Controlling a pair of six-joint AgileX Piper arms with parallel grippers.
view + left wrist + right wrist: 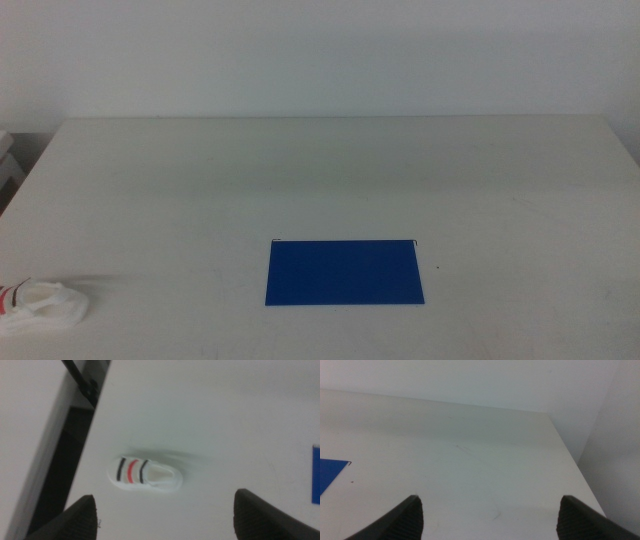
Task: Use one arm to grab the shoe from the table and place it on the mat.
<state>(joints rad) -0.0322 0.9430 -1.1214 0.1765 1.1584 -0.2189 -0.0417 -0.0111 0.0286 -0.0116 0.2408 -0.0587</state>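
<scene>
My left gripper goes to the white shoe next and closes across its black strap (17, 294) (143, 471) next to the foot opening, between the red strap and the heel.
The white shoe (42, 305) with black and red straps lies at the table's front left corner, partly cut by the picture's edge. In the left wrist view the shoe (145, 474) lies on the table between and beyond my left gripper's (165, 517) wide-open jaws, apart from them. The blue mat (345, 271) lies flat at the front middle of the table; a sliver of it shows in the left wrist view (316, 475) and a corner in the right wrist view (330, 474). My right gripper (490, 520) is open and empty over the table's right part. Neither arm shows in the middle view.
The white table (330, 170) runs to a far edge against a pale wall. Its left edge (87, 445) lies close beside the shoe, with a dark gap beyond. The table's right far corner (550, 417) shows in the right wrist view.
</scene>
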